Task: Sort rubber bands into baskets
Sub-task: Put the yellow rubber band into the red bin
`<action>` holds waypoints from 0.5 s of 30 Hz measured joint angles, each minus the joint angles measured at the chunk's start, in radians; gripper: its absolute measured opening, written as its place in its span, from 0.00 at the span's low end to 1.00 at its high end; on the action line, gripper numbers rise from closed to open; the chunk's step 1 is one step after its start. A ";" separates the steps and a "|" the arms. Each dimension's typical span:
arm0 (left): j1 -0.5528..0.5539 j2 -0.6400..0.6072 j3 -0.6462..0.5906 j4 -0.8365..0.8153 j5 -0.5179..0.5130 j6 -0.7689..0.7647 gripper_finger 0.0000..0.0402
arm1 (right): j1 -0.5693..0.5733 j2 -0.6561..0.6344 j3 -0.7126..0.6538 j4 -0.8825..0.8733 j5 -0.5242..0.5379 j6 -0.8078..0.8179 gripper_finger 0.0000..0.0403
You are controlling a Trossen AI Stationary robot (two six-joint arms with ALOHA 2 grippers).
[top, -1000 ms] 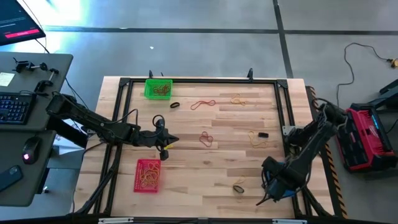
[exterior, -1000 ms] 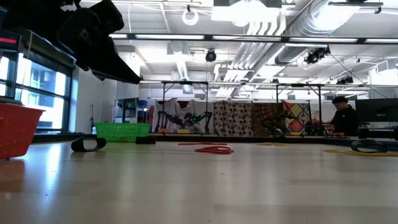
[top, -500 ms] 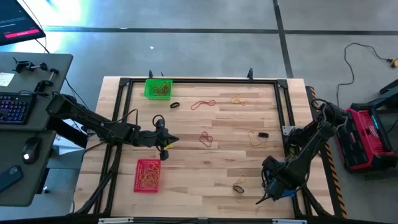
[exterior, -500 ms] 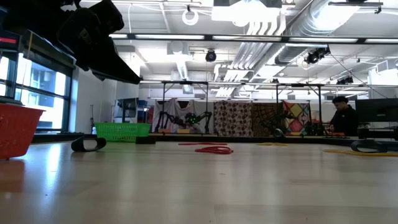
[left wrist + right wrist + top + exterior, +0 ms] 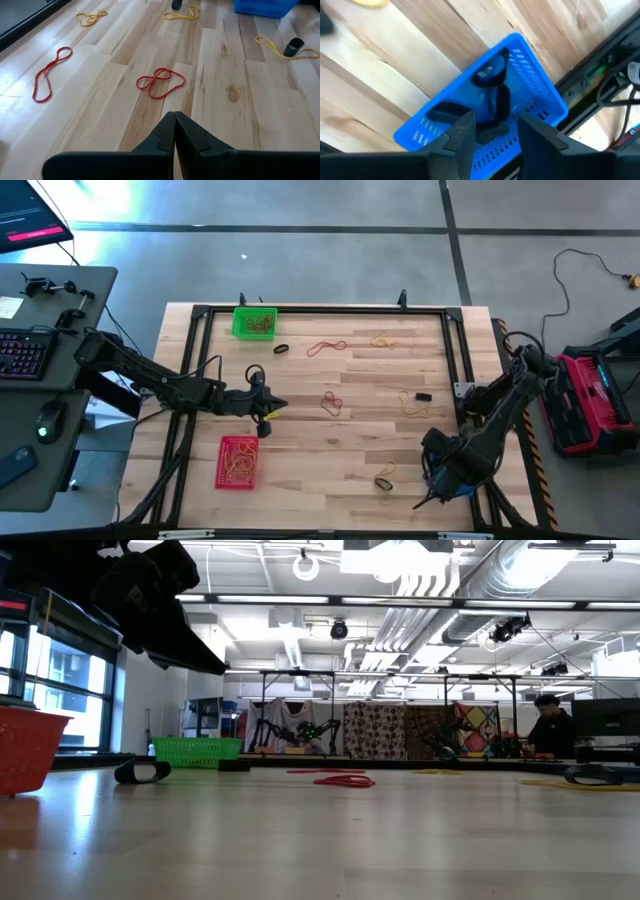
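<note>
Next, I close my right gripper on the clear part of the yellow rubber band (image 5: 389, 467) (image 5: 372, 2), next to the black rubber band in front of my right arm's base.
Rubber bands lie scattered on the wooden table: a red one (image 5: 331, 404) (image 5: 160, 82), another red (image 5: 327, 347), yellow ones (image 5: 384, 339) (image 5: 408, 402) and a black one (image 5: 281, 349). The green basket (image 5: 254, 322) stands far left and the red basket (image 5: 238, 462) near left, both holding bands. My right gripper (image 5: 495, 132) hangs open above the blue basket (image 5: 525, 57) near the right edge, where black bands (image 5: 492, 80) lie inside. My left gripper (image 5: 175, 116) (image 5: 268, 408) is shut with nothing in it, above the table's left half.
A black metal frame (image 5: 455, 350) runs around the table top. A yellow and black band (image 5: 384, 477) lies near the front edge, left of the blue basket. In the low view a person (image 5: 552, 725) sits far behind the table.
</note>
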 joint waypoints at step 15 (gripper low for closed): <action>0.000 0.000 0.000 0.030 -0.007 0.014 0.00 | -0.167 0.000 0.030 0.127 0.390 -0.455 0.01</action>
